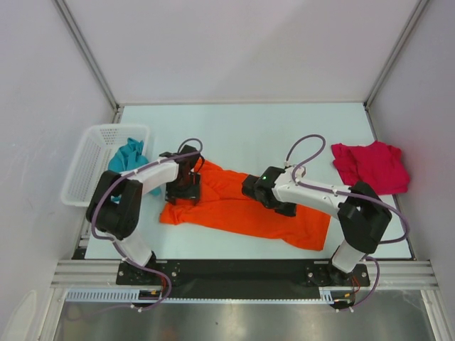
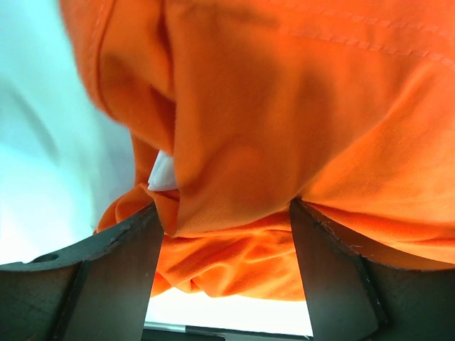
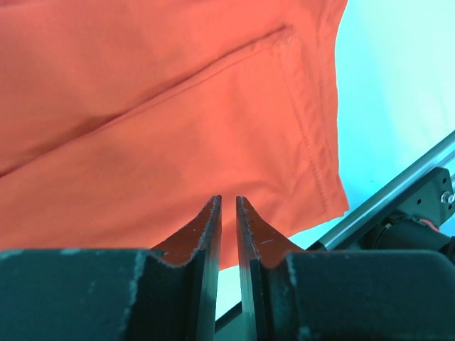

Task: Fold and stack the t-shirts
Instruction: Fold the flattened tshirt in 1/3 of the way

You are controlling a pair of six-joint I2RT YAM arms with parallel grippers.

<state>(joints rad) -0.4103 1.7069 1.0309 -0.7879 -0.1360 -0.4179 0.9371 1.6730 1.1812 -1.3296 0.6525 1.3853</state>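
The robot's left gripper should next move to the orange t-shirt's far edge (image 1: pixel 202 164), at the end nearest the white mesh basket, and close there.
The orange t-shirt (image 1: pixel 242 209) lies spread across the middle of the table. My left gripper (image 1: pixel 183 192) is at the shirt's left end. In the left wrist view the left gripper (image 2: pixel 224 209) has its jaws wide apart, with a bunched fold of the orange t-shirt (image 2: pixel 284 106) between the fingers. My right gripper (image 1: pixel 249 188) hovers over the shirt's right part. In the right wrist view the right gripper (image 3: pixel 227 200) is nearly closed and empty above flat orange cloth (image 3: pixel 142 106). The crimson t-shirt (image 1: pixel 370 165) lies crumpled at the back right. The teal t-shirt (image 1: pixel 128 158) sits in the basket.
A white mesh basket (image 1: pixel 92 167) stands at the left edge of the table. White walls enclose the table on three sides. A metal rail (image 1: pixel 242 273) runs along the near edge, also seen in the right wrist view (image 3: pixel 398 206).
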